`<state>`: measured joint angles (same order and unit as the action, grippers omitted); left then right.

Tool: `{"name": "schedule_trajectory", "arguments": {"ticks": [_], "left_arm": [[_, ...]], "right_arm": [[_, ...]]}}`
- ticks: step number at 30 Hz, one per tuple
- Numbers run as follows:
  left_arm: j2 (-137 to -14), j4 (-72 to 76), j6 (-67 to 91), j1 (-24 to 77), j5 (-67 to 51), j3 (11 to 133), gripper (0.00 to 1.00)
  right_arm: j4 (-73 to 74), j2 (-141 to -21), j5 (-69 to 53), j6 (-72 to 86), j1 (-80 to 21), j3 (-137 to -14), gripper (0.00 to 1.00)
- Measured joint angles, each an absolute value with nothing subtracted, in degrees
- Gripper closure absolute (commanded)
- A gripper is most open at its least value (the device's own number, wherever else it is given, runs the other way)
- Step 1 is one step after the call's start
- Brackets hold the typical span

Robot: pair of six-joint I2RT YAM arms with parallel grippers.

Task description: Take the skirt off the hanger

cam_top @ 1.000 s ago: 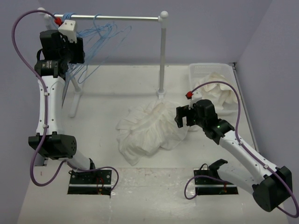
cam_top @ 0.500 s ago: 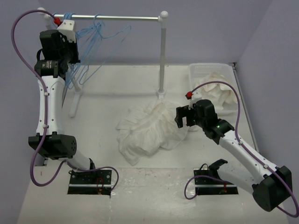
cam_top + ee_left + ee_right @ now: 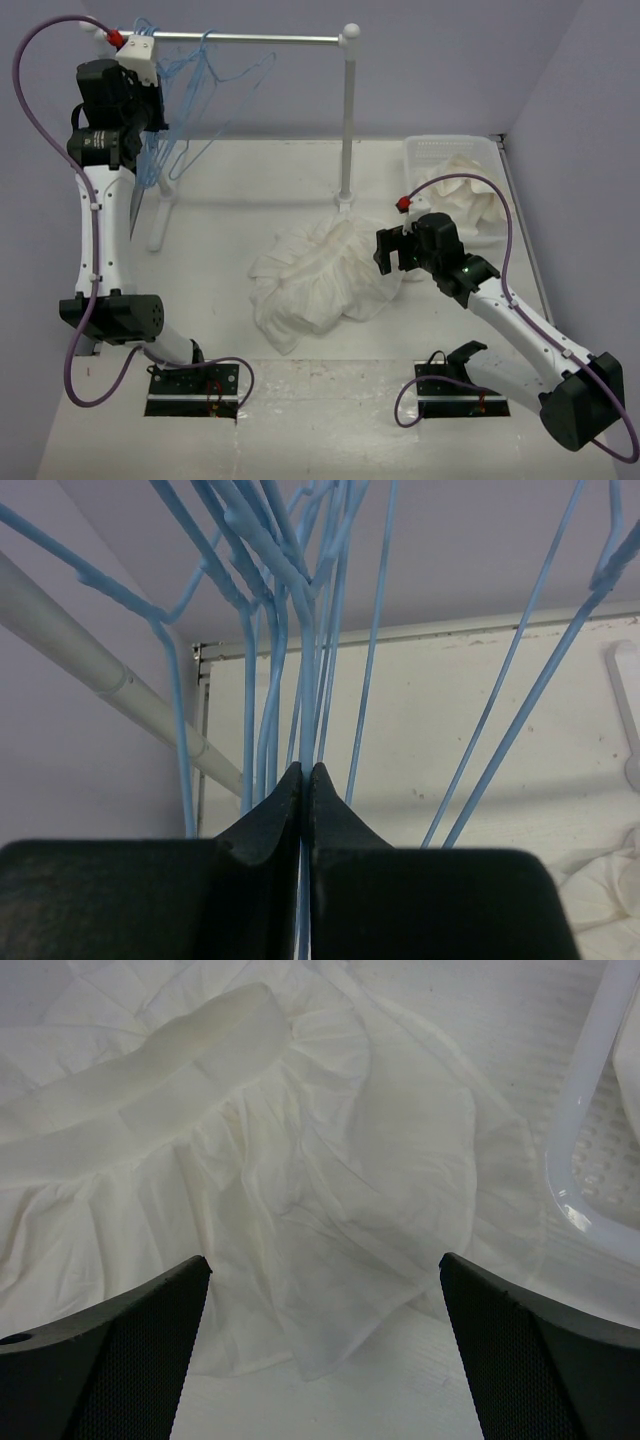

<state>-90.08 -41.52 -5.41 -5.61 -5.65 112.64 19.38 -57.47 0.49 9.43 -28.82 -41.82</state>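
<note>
Next, I bring my right gripper over to the waistband (image 3: 322, 267) (image 3: 130, 1112) of the white skirt, in the middle of the heap, and close it there.
The skirt (image 3: 320, 275) lies in a gathered white heap on the table's middle, on no hanger. My right gripper (image 3: 392, 250) hovers at its right edge, open, and the skirt (image 3: 250, 1160) fills the right wrist view between the right gripper's (image 3: 325, 1260) wide-apart fingers. My left gripper (image 3: 152, 115) is raised at the rack's left end among several light-blue hangers (image 3: 195, 85). In the left wrist view the left gripper (image 3: 304, 770) is shut on one thin wire of a hanger (image 3: 305, 705), with other bare hangers hanging around it.
A white rail (image 3: 250, 39) on posts (image 3: 348, 120) crosses the back of the table. A white basket (image 3: 455, 150) at the right rear holds an off-white cloth (image 3: 465, 195); the basket's rim (image 3: 585, 1110) shows beside the skirt.
My left gripper has closed on a hanger wire and risen slightly toward the rail's left end, and the hangers swung with it. The right arm and skirt have not moved.
</note>
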Motion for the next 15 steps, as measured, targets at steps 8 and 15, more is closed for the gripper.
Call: {"name": "schedule_trajectory", "arguments": {"ticks": [8, 15], "left_arm": [[-88.5, -41.3, -5.7, -5.6, -6.0, 113.4, 1.0], [-88.0, -41.2, -5.7, -5.6, -10.2, 113.4, 1.0]], "right_arm": [[19.4, -57.5, 0.5, 9.4, -28.8, -41.9, 0.01], [19.4, -57.5, 0.5, 9.4, -28.8, -41.9, 0.01]]}}
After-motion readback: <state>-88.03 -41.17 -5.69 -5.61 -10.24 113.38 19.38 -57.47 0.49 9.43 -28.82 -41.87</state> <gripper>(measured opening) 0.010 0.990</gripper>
